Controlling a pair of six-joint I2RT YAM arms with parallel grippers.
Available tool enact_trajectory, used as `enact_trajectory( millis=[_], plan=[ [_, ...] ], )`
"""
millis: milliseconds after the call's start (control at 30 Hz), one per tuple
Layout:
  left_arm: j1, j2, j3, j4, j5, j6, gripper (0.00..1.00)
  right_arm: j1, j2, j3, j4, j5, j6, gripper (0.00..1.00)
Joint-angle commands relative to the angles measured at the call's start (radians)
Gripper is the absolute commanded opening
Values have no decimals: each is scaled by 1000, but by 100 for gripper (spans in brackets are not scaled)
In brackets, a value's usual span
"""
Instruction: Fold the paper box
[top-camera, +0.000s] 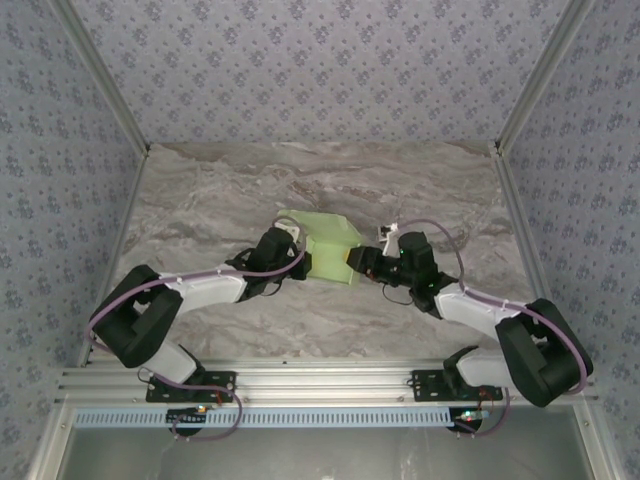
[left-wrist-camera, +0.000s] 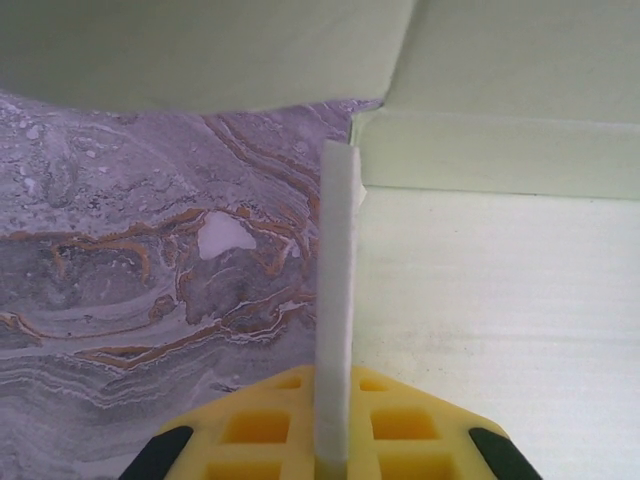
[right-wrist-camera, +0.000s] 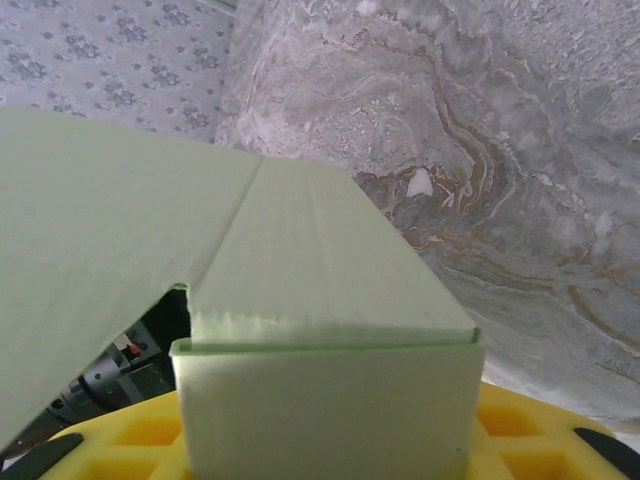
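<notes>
My left gripper will open and back off, as it pinches the thin edge of the box's side from above, and take the box's side from outside (left-wrist-camera: 323, 300), opposite my right gripper.
The pale green paper box (top-camera: 332, 250) stands partly folded in the middle of the table between both arms. My left gripper (top-camera: 298, 250) is at its left side. In the left wrist view its yellow jaws are shut on the thin edge of one upright box wall (left-wrist-camera: 338, 300), with my left gripper (left-wrist-camera: 335, 385) at the wall's top. My right gripper (top-camera: 357, 262) is at the box's right end. In the right wrist view the box end (right-wrist-camera: 320, 410) fills the gap of my right gripper (right-wrist-camera: 330, 420), a yellow finger (right-wrist-camera: 120, 435) pressed against each side. A loose flap (right-wrist-camera: 90, 240) slopes up to the left.
The marble-patterned table (top-camera: 420, 190) runs to patterned walls at the back and both sides. An aluminium rail (top-camera: 330, 378) with both arm bases lines the near edge.
</notes>
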Motion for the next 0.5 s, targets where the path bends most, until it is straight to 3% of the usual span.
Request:
enact_trajectory(
  millis=[0, 167, 467],
  plan=[
    [4, -24, 33, 9, -15, -13, 17, 9, 19, 37, -75, 25, -64, 39],
    [23, -64, 6, -5, -25, -3, 30, 11, 35, 48, -91, 38, -80, 36],
    [70, -91, -20, -34, 27, 27, 37, 29, 45, 56, -93, 51, -86, 36]
  ],
)
